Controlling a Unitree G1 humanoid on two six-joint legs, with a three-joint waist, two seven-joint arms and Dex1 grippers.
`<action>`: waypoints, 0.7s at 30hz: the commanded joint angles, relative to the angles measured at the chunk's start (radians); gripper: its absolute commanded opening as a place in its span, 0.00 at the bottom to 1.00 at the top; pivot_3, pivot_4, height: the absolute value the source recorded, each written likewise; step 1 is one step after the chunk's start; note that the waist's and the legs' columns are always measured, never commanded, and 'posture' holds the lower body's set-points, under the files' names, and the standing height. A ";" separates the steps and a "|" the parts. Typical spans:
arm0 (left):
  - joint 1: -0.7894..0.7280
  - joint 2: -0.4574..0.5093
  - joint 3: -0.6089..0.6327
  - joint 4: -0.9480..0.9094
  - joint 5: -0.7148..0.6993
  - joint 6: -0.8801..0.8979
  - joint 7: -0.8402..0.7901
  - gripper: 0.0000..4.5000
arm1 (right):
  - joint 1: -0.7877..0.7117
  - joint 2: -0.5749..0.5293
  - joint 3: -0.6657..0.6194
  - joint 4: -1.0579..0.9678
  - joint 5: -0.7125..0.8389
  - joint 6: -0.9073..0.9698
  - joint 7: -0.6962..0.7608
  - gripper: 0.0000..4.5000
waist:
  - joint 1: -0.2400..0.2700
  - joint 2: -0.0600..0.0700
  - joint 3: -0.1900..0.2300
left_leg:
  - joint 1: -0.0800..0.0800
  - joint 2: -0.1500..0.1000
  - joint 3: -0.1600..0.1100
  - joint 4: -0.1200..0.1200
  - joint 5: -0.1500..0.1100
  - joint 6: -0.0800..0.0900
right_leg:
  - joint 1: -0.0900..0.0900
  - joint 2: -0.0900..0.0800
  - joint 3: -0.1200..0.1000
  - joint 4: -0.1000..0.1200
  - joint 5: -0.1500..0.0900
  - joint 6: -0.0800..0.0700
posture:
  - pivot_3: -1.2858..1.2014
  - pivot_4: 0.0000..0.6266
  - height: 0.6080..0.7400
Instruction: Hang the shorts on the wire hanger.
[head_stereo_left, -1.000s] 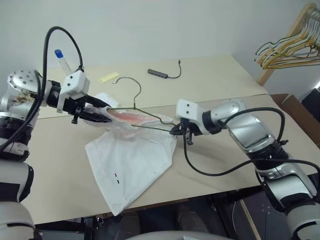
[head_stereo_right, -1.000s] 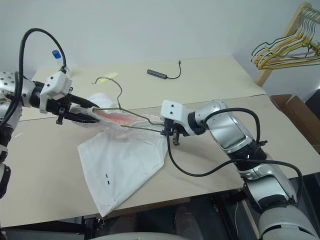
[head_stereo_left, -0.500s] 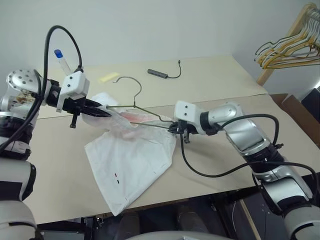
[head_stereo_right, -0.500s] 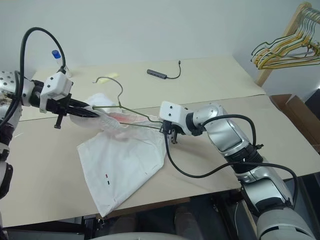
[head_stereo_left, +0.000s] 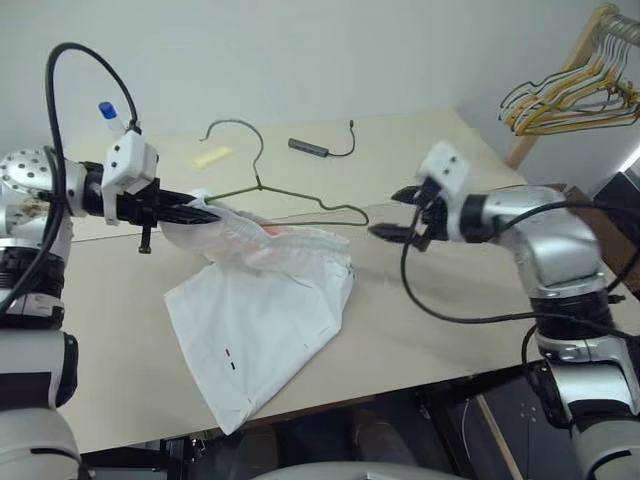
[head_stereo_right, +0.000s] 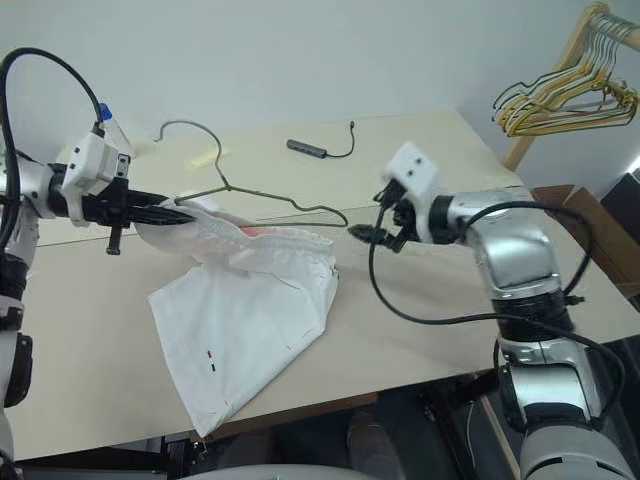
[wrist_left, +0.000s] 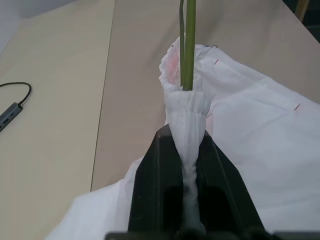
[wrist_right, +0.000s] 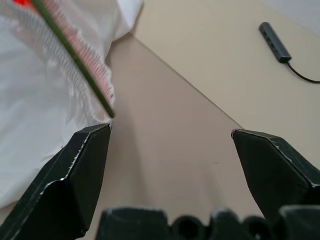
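My right gripper needs to pinch the waistband's open corner (head_stereo_left: 343, 250) and stretch the waistband over the loose end of the wire hanger, because that end sticks out past the waistband.
The white shorts (head_stereo_left: 262, 300) lie spread on the beige table (head_stereo_left: 450, 300), their gathered waistband lifted at the left. My left gripper (head_stereo_left: 205, 213) is shut on the bunched waistband (wrist_left: 187, 107). The wire hanger (head_stereo_left: 258, 186) is threaded into the waistband, hook up and back, and its right end (wrist_right: 75, 60) pokes out past the fabric. My right gripper (head_stereo_left: 393, 213) stands open just right of that end, touching nothing. In the right wrist view its fingers (wrist_right: 75, 185) spread wide over bare table.
A grey USB hub with a cable (head_stereo_left: 310, 148) and a yellow note (head_stereo_left: 212, 156) lie at the back of the table. Bunched hangers on a wooden rack (head_stereo_left: 560, 95) stand at the far right. The table's front edge runs close below the shorts.
My right gripper has opened, let go of the hanger's right end and pulled away to the right and upward. My left gripper closed on the waistband and moved a little to the left and upward. The camera shifted.
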 joint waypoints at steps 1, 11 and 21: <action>-0.035 0.001 0.039 -0.015 -0.001 0.007 -0.003 0.00 | 0.017 -0.007 -0.077 0.012 0.092 0.098 0.006 0.99 | 0.000 0.000 0.000 | 0.000 0.000 0.000 0.000 0.000 0.000 | 0.000 0.000 0.000 0.000 0.000 0.000 | 0.50 0.00 1.00; -0.048 -0.005 0.044 0.007 0.022 -0.005 -0.003 0.00 | 0.113 0.144 0.024 0.011 0.185 0.122 -0.014 0.99 | -0.024 0.000 0.000 | 0.000 0.000 0.000 0.001 0.000 0.000 | 0.000 0.000 0.000 0.002 0.000 0.000 | 0.50 0.00 1.00; -0.025 -0.001 0.065 -0.014 0.027 0.001 -0.003 0.00 | 0.069 0.250 0.068 0.185 0.163 0.092 -0.068 0.47 | -0.026 0.000 0.000 | -0.001 0.000 -0.002 0.003 0.000 0.000 | 0.000 0.000 0.000 0.002 0.000 0.000 | 0.51 0.00 1.00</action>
